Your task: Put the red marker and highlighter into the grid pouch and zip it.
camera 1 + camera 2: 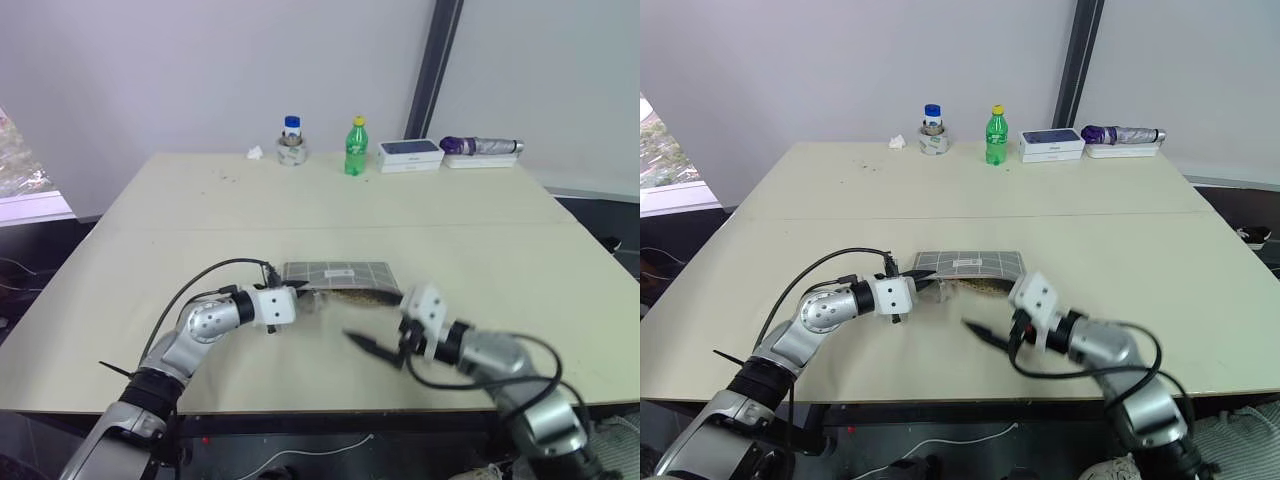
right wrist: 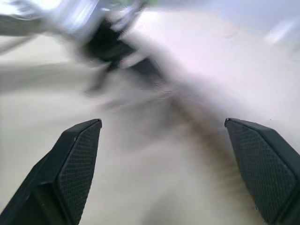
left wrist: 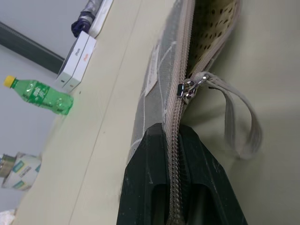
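The opening of the pouch gapes and the zipper pull sits beside my left gripper, so my right gripper will grab its cord loop (image 3: 255,129) and pull it to the pouch's far end.
The grid pouch (image 1: 340,272) lies flat near the middle of the table, grey with white lines and a small white label. Its mouth gapes along the near side, showing a dotted lining (image 3: 213,28). The zipper pull (image 3: 187,88) with its cord loop (image 3: 243,122) sits close to the left end. My left gripper (image 3: 171,131) is shut on that end of the pouch, pinching the zipper seam. My right gripper (image 1: 375,350) is open and holds nothing, in front of the pouch's right half and apart from it. The red marker and the highlighter are hidden.
Along the table's far edge stand a blue-capped jar on a tape roll (image 1: 291,140), a green soda bottle (image 1: 356,147), a white box (image 1: 410,153) and a folded purple umbrella (image 1: 480,146). The table's front edge (image 1: 330,408) runs close below both grippers.
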Available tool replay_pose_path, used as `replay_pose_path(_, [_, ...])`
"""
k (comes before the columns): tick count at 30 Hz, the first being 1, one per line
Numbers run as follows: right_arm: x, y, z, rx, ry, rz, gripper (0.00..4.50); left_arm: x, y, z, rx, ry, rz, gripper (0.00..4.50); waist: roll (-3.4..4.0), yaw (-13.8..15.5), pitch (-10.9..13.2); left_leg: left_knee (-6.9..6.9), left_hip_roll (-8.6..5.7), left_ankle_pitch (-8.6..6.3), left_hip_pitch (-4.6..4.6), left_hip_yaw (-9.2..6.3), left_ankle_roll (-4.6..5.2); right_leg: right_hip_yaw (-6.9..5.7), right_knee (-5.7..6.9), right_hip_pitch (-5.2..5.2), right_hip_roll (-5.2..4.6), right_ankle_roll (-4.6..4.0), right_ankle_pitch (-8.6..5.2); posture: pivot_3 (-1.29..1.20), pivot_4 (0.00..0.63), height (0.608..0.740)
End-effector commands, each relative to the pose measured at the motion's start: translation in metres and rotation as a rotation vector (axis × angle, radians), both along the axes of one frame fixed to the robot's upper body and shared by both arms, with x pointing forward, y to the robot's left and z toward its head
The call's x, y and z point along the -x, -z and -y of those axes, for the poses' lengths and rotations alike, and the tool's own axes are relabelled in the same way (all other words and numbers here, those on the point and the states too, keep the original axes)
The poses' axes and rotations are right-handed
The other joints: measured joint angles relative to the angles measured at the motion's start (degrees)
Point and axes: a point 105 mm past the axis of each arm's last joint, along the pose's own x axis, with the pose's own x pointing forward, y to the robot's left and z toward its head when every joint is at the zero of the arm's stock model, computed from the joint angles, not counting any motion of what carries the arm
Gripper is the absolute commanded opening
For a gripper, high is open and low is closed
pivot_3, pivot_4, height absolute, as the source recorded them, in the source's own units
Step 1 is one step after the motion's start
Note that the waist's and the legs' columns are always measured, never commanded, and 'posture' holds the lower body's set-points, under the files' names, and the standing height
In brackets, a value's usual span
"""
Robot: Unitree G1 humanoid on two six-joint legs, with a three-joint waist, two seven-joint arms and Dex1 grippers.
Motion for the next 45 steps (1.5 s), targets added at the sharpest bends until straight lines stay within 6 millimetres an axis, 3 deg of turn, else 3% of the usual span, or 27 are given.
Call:
replay_pose_path(1, [-0.012, -0.009, -0.017, -0.043, 0.053, -0.014, 4.38, -0.008, -0.013, 0.010, 0.019, 0.002, 0.034, 0.00, 0.00, -0.33, 0.00, 0.01, 0.01, 0.01, 0.01, 0.01, -0.01, 0.02, 0.04, -0.04, 0.01, -0.01, 0.00, 0.00, 0.150, 0.740])
replay_pose_path(5, [-0.038, 0.001, -0.024, -0.058, 0.168, -0.080, 4.38, -0.010, -0.024, 0.023, 0.016, 0.034, 0.073, 0.00, 0.00, -0.11, 0.00, -0.01, 0.02, 0.04, 0.03, -0.12, -0.08, 0.01, 0.10, -0.08, 0.10, -0.02, 0.01, 0.00, 0.150, 0.740])
replay_pose_path(10, [-0.066, 0.003, -0.023, -0.028, 0.293, -0.027, 4.38, -0.008, -0.033, 0.029, 0.023, 0.053, 0.099, 0.00, 0.00, -0.20, 0.00, -0.04, -0.04, 0.02, -0.04, -0.06, -0.04, 0.04, -0.10, -0.08, 0.02, 0.01, -0.01, 0.00, 0.150, 0.740])
replay_pose_path(19, [-0.086, -0.032, -0.058, -0.249, 0.250, -0.063, 4.38, -0.009, -0.034, 0.031, 0.009, 0.059, 0.117, 0.00, 0.00, -0.40, 0.01, -0.04, 0.00, 0.03, -0.02, -0.08, -0.06, 0.05, 0.07, -0.15, 0.07, 0.00, 0.00, 0.00, 0.150, 0.740])
replay_pose_path(22, [-0.089, -0.026, -0.063, -0.210, 0.241, -0.064, 3.52, -0.010, -0.036, 0.030, 0.011, 0.051, 0.122, 0.00, 0.01, -0.29, 0.00, -0.04, -0.02, 0.03, -0.02, -0.09, -0.06, 0.05, 0.06, -0.13, 0.05, 0.00, 0.00, 0.00, 0.150, 0.740])
replay_pose_path(25, [-0.087, -0.020, -0.060, -0.194, 0.242, -0.077, 2.02, -0.012, -0.037, 0.024, 0.009, 0.031, 0.127, 0.00, 0.01, -0.39, 0.00, -0.03, -0.02, 0.03, -0.02, -0.08, -0.06, 0.05, 0.06, -0.15, 0.05, 0.00, 0.00, 0.00, 0.150, 0.740])
replay_pose_path(29, [-0.084, -0.010, -0.046, -0.139, 0.263, -0.066, 0.04, -0.014, -0.036, 0.013, 0.005, -0.001, 0.135, 0.00, 0.01, -0.41, 0.00, -0.04, -0.01, 0.03, -0.02, -0.08, -0.05, 0.05, 0.06, -0.15, 0.06, 0.00, 0.00, 0.00, 0.150, 0.740])
replay_pose_path(34, [-0.096, -0.025, 0.013, -0.036, 0.345, 0.067, 0.04, -0.019, -0.027, -0.029, -0.013, -0.100, 0.110, 0.00, 0.02, -0.43, 0.01, -0.04, -0.02, 0.03, -0.02, -0.06, -0.05, 0.07, 0.06, -0.17, 0.05, 0.00, 0.00, 0.00, 0.150, 0.740])
replay_pose_path(41, [-0.109, -0.039, 0.105, 0.130, 0.480, 0.142, 0.04, -0.014, -0.015, -0.060, -0.029, -0.146, 0.054, 0.00, 0.02, -0.33, 0.01, -0.05, -0.02, 0.03, -0.02, -0.04, -0.05, 0.07, 0.04, -0.15, 0.03, 0.00, 0.00, 0.00, 0.150, 0.740])
replay_pose_path(44, [-0.106, -0.041, 0.115, 0.129, 0.476, 0.142, 0.04, -0.012, -0.016, -0.064, 0.040, -0.141, -0.008, 0.00, 0.03, -0.38, 0.02, -0.06, -0.01, 0.02, -0.02, -0.03, -0.04, 0.07, 0.04, -0.15, 0.04, 0.00, 0.00, 0.00, 0.150, 0.740])
replay_pose_path(45, [-0.102, -0.041, 0.112, 0.104, 0.446, 0.129, 0.29, -0.011, -0.018, -0.064, 0.072, -0.138, -0.031, 0.38, 0.03, -0.43, 0.02, -0.06, -0.01, 0.02, -0.02, -0.03, -0.04, 0.07, 0.04, -0.15, 0.04, 0.00, 0.00, 0.00, 0.150, 0.740])
